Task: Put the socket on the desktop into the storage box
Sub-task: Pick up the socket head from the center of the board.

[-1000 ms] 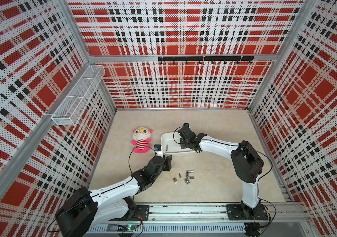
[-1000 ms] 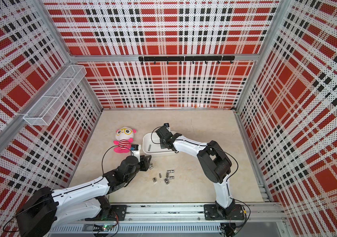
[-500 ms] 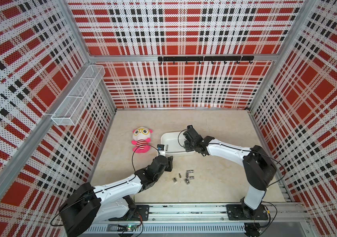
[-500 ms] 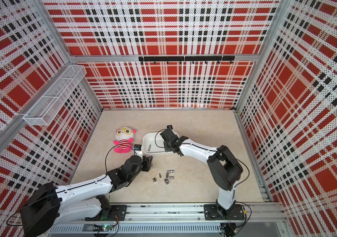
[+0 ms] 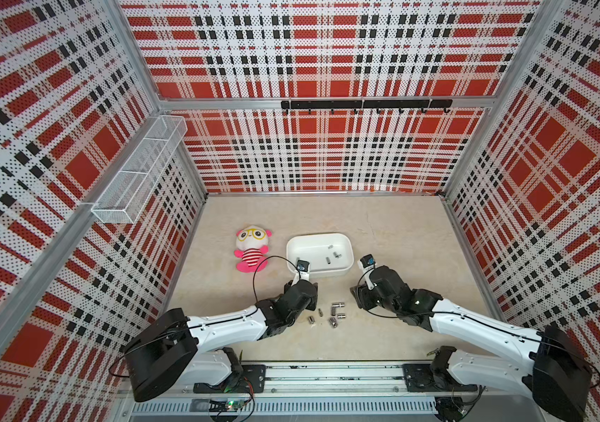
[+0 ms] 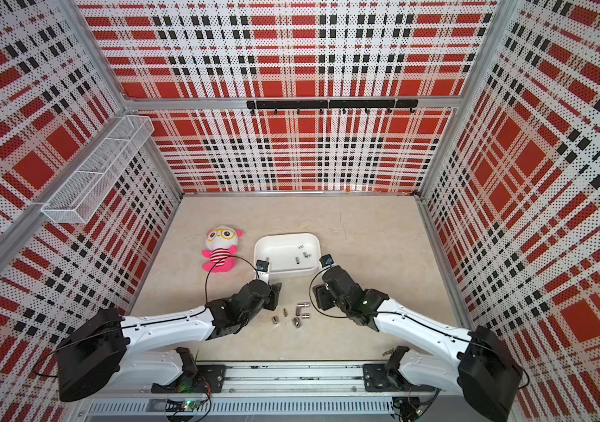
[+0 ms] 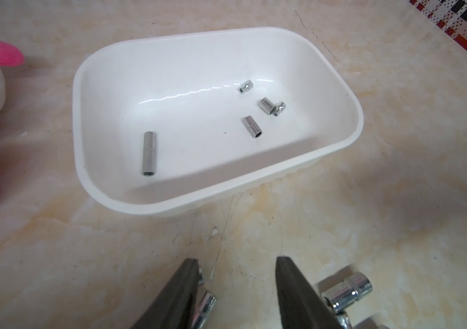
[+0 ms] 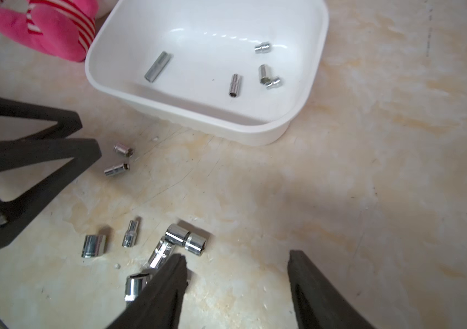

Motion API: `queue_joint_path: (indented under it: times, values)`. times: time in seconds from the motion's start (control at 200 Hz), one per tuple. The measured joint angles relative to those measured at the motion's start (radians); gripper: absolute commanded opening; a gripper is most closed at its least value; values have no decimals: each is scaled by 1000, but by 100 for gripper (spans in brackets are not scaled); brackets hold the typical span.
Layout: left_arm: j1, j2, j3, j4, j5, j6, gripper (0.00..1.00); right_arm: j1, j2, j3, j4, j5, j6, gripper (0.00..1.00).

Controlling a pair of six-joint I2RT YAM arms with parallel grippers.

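Observation:
The robot's right gripper will next close on the middle of the long socket (image 5: pixel 338 304) (image 8: pixel 186 239) that lies in the part of the cluster nearest the storage box.
Several small chrome sockets (image 5: pixel 331 314) (image 6: pixel 296 315) lie scattered on the beige desktop (image 5: pixel 382 226), in front of the white storage box (image 5: pixel 327 272) (image 6: pixel 291 271). Several more sockets (image 7: pixel 149 153) (image 8: pixel 235 85) rest inside the box (image 7: pixel 169 208) (image 8: pixel 255 134). My left gripper (image 5: pixel 311 291) (image 7: pixel 238 259) is open low over the desktop, bare surface between its fingers and sockets (image 7: pixel 346 287) close on either side. My right gripper (image 5: pixel 355 296) (image 8: pixel 237 255) is open just right of the cluster (image 8: pixel 186 240), holding nothing. The left gripper's fingers (image 8: pixel 55 151) show in the right wrist view.
A pink and white plush doll (image 5: pixel 252 248) lies left of the box. A white wire-mesh basket (image 5: pixel 141 175) hangs on the left wall and a black hook rail (image 5: pixel 364 104) on the back wall. Plaid panels enclose the desktop on three sides.
My right arm has pulled back from over the storage box toward the front, and its gripper has opened. The left arm has shifted a little to the right.

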Motion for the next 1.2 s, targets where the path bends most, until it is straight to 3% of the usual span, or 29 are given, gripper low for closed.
queue_joint_path:
  times: [0.311,1.202]
  values:
    - [-4,-10,3,-4,0,10,50,94,263,83,23,28,-10,45]
    - [-5,-58,3,-10,-26,10,50,109,358,103,20,63,-12,46]
